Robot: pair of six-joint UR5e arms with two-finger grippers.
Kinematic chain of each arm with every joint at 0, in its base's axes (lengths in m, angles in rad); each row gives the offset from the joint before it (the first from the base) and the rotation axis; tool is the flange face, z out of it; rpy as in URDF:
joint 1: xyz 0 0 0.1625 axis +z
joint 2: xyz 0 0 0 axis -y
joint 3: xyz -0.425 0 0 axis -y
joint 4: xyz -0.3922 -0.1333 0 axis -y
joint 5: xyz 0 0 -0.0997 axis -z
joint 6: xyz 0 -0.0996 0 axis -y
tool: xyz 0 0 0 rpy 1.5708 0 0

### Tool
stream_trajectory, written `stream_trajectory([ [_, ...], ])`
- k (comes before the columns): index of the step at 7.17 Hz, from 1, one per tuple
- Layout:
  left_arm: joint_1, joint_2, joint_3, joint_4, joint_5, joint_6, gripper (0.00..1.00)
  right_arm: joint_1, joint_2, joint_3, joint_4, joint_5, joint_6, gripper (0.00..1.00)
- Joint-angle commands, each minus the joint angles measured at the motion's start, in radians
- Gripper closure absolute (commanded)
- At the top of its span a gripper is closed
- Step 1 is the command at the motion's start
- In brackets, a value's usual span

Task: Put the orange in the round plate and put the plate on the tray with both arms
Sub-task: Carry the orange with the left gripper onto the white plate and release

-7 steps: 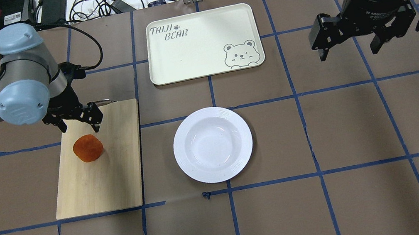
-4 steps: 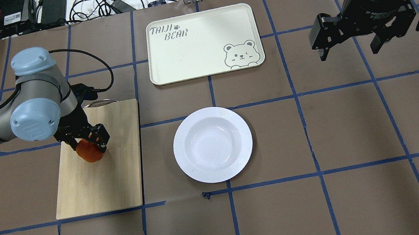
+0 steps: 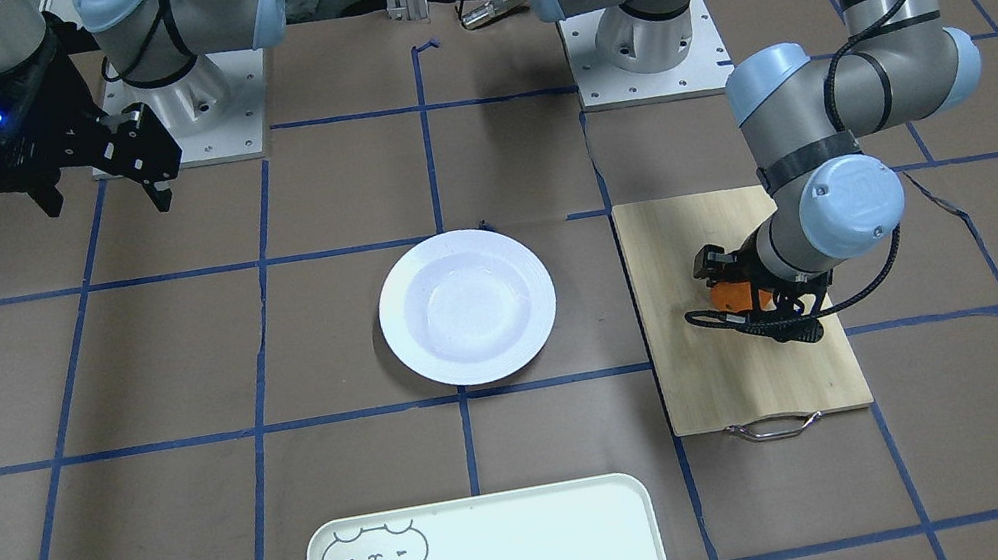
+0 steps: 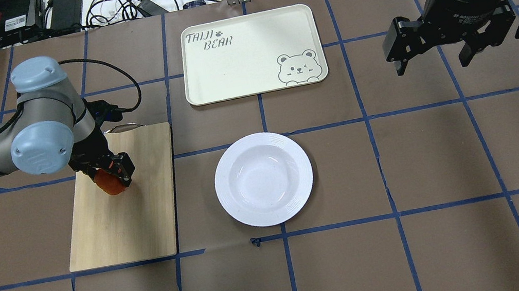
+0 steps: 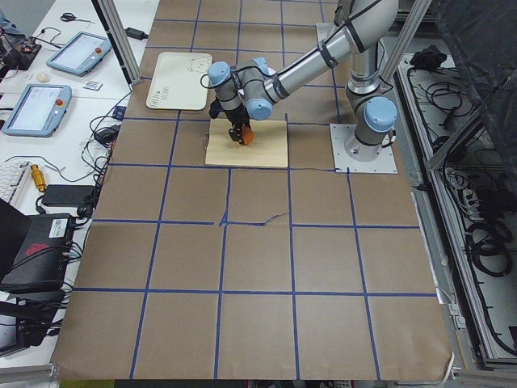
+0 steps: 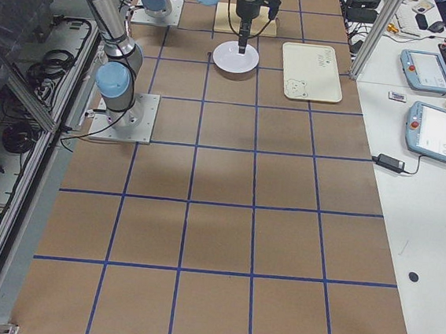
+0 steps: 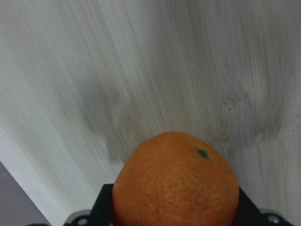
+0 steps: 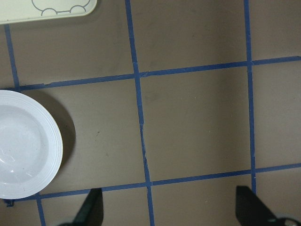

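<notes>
My left gripper needs to let go of the orange in the half of the round plate farther from the tray [image 3: 448, 283].
The orange [image 4: 112, 187] sits over the bamboo cutting board [image 4: 131, 223], gripped between the fingers of my left gripper [image 4: 107, 171]. The left wrist view shows the orange [image 7: 176, 183] filling the gap between both black fingers, with blurred board behind. From the front, the left gripper [image 3: 719, 292] is shut on the orange [image 3: 729, 296]. The round plate [image 4: 263, 178] lies empty at the table's middle. The tray [image 4: 251, 58] lies empty behind it. My right gripper [image 4: 430, 53] hangs open, high at the right, with nothing in it.
The cutting board's metal handle [image 3: 774, 425] points toward the tray's side. Cables and boxes [image 4: 61, 10] crowd the far edge behind the table. The right wrist view shows the plate's rim [image 8: 51, 141] and a tray corner [image 8: 47, 9].
My left gripper came down from behind the orange and shut on it. The right arm stayed still.
</notes>
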Motion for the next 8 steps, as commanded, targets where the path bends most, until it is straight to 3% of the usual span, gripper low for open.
stream_trajectory([
  [1, -0.035, 0.039, 0.024, -0.045, -0.115, -0.106, 0.83, 0.0, 0.001, 0.0, -0.001, -0.001, 0.0, 0.0],
  [5, -0.421, 0.018, 0.024, -0.038, -0.241, -0.588, 0.85, 0.0, -0.001, 0.003, 0.008, -0.002, 0.0, 0.0],
  [8, -0.566, -0.013, 0.017, 0.028, -0.279, -0.738, 0.85, 0.0, 0.001, 0.003, 0.002, -0.002, 0.0, 0.0],
])
